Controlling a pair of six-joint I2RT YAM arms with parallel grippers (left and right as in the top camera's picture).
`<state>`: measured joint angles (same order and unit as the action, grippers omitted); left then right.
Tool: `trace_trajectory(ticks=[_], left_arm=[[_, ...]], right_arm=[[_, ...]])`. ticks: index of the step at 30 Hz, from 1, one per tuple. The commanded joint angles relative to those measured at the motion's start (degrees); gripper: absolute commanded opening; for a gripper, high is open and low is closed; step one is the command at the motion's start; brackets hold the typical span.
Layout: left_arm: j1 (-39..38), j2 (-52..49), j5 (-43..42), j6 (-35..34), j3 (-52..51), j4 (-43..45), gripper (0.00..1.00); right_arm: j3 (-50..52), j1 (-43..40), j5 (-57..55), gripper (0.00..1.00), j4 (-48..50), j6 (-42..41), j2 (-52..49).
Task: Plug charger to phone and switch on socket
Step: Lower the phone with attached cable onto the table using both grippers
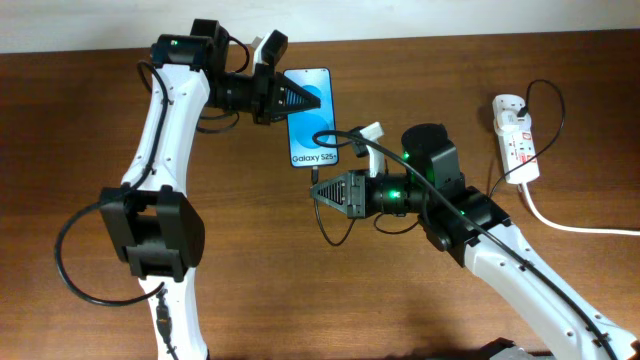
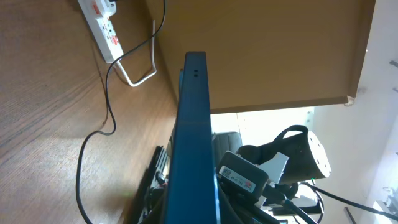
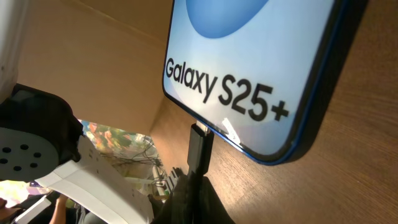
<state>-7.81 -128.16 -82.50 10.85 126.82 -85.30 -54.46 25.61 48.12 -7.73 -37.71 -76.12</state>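
My left gripper is going to release the phone flat on the brown table [image 1: 302,166] between both my arms, beneath its lettered end.
The phone [image 1: 310,120] is held up off the table, blue screen up, "Galaxy S25+" at its near end. My left gripper [image 1: 296,100] is shut on the phone's far left edge; in the left wrist view the phone's blue edge [image 2: 194,124] runs between the jaws. My right gripper [image 1: 322,190] is shut on the charger's black connector [image 3: 200,149], whose tip touches the phone's bottom edge [image 3: 249,93]. The thin black cable [image 1: 330,135] loops on the near side of the phone and runs to the white socket [image 1: 518,135] at the right. The socket also shows in the left wrist view [image 2: 102,25].
The socket's thick white cord [image 1: 570,225] trails to the right table edge. My left arm's black wiring [image 1: 70,260] loops at the left. The table's far edge [image 1: 420,35] runs behind the phone.
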Motion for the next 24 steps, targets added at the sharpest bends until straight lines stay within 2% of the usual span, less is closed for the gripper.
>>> trace_trajectory(ticks=[1, 5, 20, 21, 22, 24], left_arm=[[-1.1, 0.5, -1.4, -0.3, 0.6, -0.5, 0.0], [-1.2, 0.5, 2.8, -0.3, 0.6, -1.9, 0.0], [-2.1, 0.5, 2.9, -0.3, 0.6, -2.2, 0.0], [-2.0, 0.5, 3.0, -0.3, 0.6, -2.1, 0.0], [-1.9, 0.5, 3.3, -0.3, 0.6, -1.3, 0.0], [-1.5, 0.5, 3.5, -0.3, 0.6, -0.5, 0.0]], right_arm=[[-0.2, -0.5, -1.9, 0.04, 1.1, -0.1, 0.1], [-0.2, -3.0, -1.8, 0.04, 1.1, -0.1, 0.1], [-0.2, -3.2, -2.1, 0.04, 2.8, -0.1, 0.1], [-0.2, -3.2, -2.0, 0.06, 2.8, -0.1, 0.1], [-0.2, -3.2, -1.7, 0.22, 2.6, -0.1, 0.1], [-0.2, -3.2, -0.8, 0.37, 2.6, -0.1, 0.1]])
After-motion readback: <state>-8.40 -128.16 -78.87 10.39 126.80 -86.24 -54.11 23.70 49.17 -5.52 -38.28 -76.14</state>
